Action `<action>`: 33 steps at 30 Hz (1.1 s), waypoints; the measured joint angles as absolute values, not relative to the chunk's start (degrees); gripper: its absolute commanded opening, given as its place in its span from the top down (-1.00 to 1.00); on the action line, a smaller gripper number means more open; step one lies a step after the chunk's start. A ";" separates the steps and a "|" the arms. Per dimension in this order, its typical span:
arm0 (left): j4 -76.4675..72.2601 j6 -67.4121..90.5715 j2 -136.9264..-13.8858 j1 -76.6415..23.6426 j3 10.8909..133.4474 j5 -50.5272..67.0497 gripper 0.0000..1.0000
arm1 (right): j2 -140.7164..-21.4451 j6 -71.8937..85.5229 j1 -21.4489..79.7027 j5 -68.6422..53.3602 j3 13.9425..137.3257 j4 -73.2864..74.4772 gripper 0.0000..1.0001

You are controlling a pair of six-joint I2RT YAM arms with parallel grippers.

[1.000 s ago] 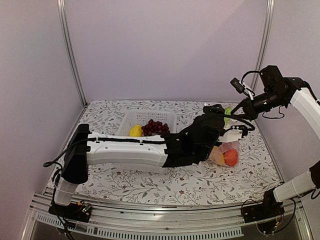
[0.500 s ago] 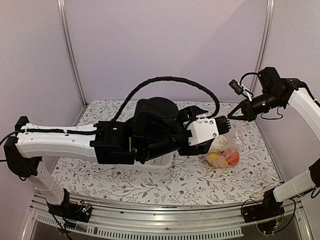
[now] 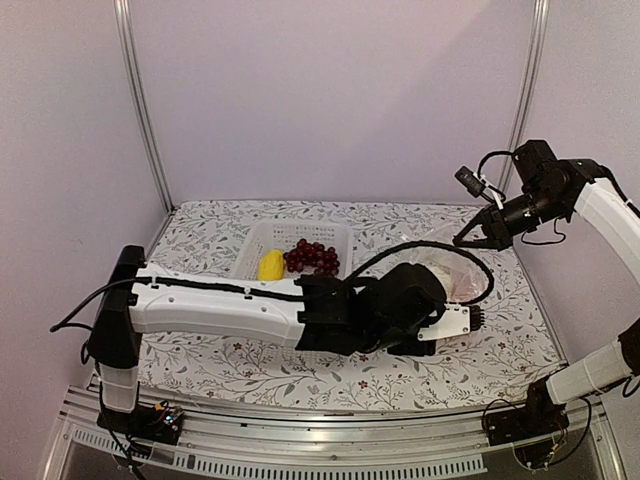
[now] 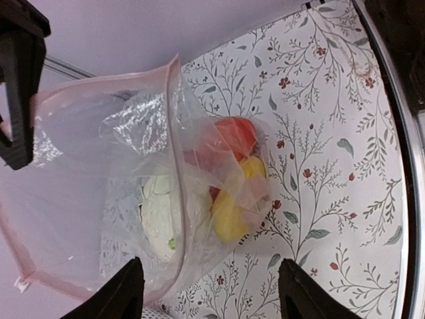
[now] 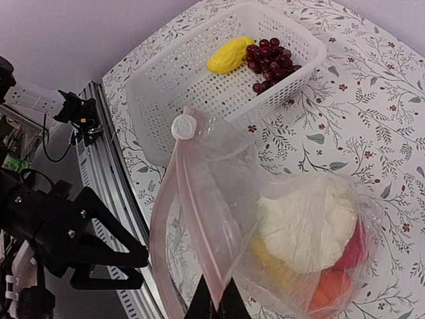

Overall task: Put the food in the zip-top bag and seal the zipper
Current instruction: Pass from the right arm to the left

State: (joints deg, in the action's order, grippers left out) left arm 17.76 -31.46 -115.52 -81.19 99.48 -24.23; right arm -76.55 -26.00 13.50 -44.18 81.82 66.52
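The bag's near edge hangs between my left gripper's open fingers, so my left gripper will close on it next and hold it while my right gripper takes hold of the far edge again, farther from the white tab [image 4: 86,85].
The zip-top bag [image 3: 452,280] hangs from my right gripper [image 3: 461,240], which is shut on its pink mouth edge, the zipper [image 5: 199,219]. Inside lie the white cauliflower [image 5: 305,219], the orange fruit [image 5: 329,289], the red pepper [image 5: 355,246] and a yellow piece [image 5: 272,262]. My left gripper [image 3: 479,318] is open and empty, low at the bag's near side; in its view [image 4: 212,292] the bag [image 4: 99,166] sits just ahead. The other yellow piece [image 5: 229,54] and the grape bunch [image 5: 269,56] lie in the basket.
The white perforated basket [image 3: 262,238] stands at the back middle of the flowered table. My left arm [image 3: 230,305] stretches low across the table in front of it. A white round tab [image 5: 180,127] sits at the zipper's far end.
My left arm rose high over the table half a second ago and has come down again, its gripper now lower and nearer the front beside the bag. My right gripper still holds the bag.
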 measured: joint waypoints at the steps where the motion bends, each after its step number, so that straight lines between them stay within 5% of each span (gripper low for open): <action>1: 19.18 -31.24 -117.43 -81.01 100.95 -24.82 -0.12 | -76.55 -26.22 13.65 -44.23 81.73 66.78 1.00; 8: 26.68 -29.43 -123.59 -79.22 108.31 -27.55 0.56 | -76.34 -27.16 14.22 -43.92 80.66 67.33 1.00; 13: 27.27 -28.95 -123.57 -78.78 109.78 -27.92 0.89 | -76.12 -27.29 14.35 -43.46 79.07 67.02 0.65; 19: 26.44 -28.75 -123.55 -78.08 109.78 -27.83 0.99 | -75.59 -27.62 14.61 -42.26 76.12 66.28 0.28; 33: 24.60 -28.45 -123.22 -77.10 110.87 -26.94 1.00 | -70.41 -26.96 14.70 -36.01 75.24 64.36 0.31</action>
